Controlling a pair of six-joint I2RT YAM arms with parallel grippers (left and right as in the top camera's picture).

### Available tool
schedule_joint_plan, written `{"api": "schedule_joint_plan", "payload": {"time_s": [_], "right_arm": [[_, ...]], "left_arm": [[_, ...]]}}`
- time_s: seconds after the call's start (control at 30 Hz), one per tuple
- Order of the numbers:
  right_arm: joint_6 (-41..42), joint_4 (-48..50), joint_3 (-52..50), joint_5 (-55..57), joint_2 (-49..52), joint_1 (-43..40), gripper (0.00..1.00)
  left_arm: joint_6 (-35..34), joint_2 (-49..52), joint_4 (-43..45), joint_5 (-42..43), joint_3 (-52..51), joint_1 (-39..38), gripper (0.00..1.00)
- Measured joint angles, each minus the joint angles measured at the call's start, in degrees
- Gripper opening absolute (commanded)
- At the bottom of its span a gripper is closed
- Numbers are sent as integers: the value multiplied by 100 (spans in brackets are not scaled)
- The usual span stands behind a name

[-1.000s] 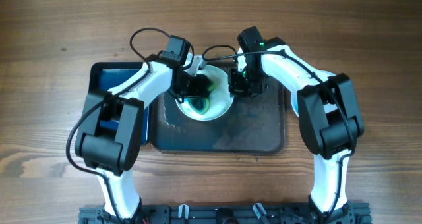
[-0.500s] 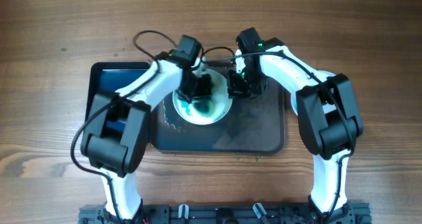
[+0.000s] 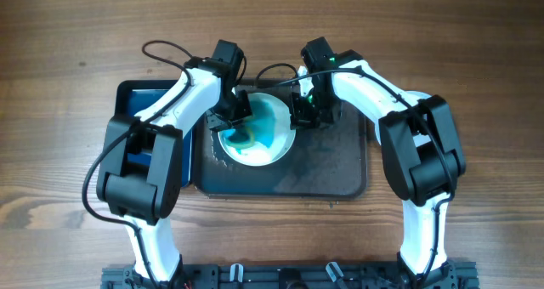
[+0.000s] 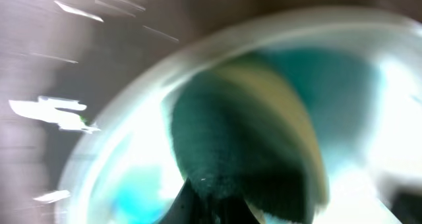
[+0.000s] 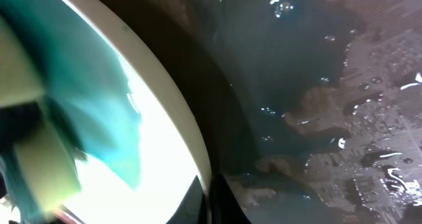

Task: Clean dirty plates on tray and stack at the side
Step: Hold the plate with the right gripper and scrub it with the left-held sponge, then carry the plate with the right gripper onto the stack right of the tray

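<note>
I need to use my right gripper to set the white plate on the other white plate (image 3: 414, 128) next to the grey tray.
One white plate (image 3: 268, 143) with a wide teal smear lies on the left half of the dark grey tray (image 3: 331, 166). My left gripper (image 3: 235, 115) is over the plate's upper left part, shut on a yellow and dark green sponge (image 3: 241, 136) that presses on the plate. In the blurred left wrist view the sponge (image 4: 244, 138) fills the middle over the plate (image 4: 132, 178). My right gripper (image 3: 302, 115) is shut on the plate's right rim. The right wrist view shows its fingers (image 5: 212, 201) pinching that rim, with the plate (image 5: 158, 138) and sponge (image 5: 39, 165) beyond. Another white plate is in view on the table right of the grey tray, partly under my right arm.
A narrower glossy blue tray (image 3: 140, 98) lies left of the grey tray, partly under my left arm. The grey tray's floor (image 5: 316, 72) is wet, with puddles and water drops. Wooden table (image 3: 476, 51) surrounds both trays.
My left gripper has swept the sponge from the plate's middle to its upper left, and the teal smear has spread wider over the plate. The right gripper has stayed on the rim.
</note>
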Motion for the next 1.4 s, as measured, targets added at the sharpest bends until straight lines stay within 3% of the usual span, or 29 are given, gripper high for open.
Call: {"api": "schedule_joint_plan", "payload": {"time_s": [0.1, 0.2, 0.27, 0.33, 0.4, 0.53, 0.63, 0.8, 0.93, 1.0, 1.1, 1.17, 1.27, 1.4], "right_arm": [[-52, -37, 0, -2, 0, -7, 4], [-94, -166, 0, -26, 0, -7, 4], [-105, -208, 0, -39, 0, -7, 4], [-103, -299, 0, 151, -37, 0, 4], [-107, -435, -4, 802, -323, 68, 4], [22, -713, -9, 3407, -1821, 680, 4], [232, -1119, -4, 6052, -2616, 1593, 4], [271, -1318, -7, 8883, -2682, 2894, 4], [269, -1298, -7, 10559, -2684, 3705, 4], [273, -1296, -7, 10891, -2684, 3926, 4], [291, -1298, -7, 10885, -2684, 3941, 4], [308, -1274, -7, 10054, -2693, 3829, 4], [317, -935, -7, 7453, -2706, 3209, 4], [575, -393, -7, 3783, -2704, 1615, 4]], "left_arm": [[638, 52, 308, 2142, -42, -59, 4], [807, 61, 11, 2752, 376, 188, 4], [835, 57, -404, 2618, 837, 516, 4], [796, -52, -1207, 1711, 1818, 1355, 4], [752, -254, -1353, 1123, 2044, 1698, 4], [660, -649, -1646, 321, 2155, 2151, 4], [640, -651, -1700, 90, 2155, 2138, 4], [640, -651, -1700, 26, 2155, 2138, 4], [640, -651, -1714, 26, 2155, 2138, 4], [640, -651, -1714, 26, 2155, 2138, 4], [640, -651, -1714, 24, 2155, 2138, 4], [640, -651, -1714, 26, 2155, 2138, 4], [603, -651, -1672, 24, 2155, 2138, 4], [476, -651, -1506, 7, 2155, 2122, 4]]}}
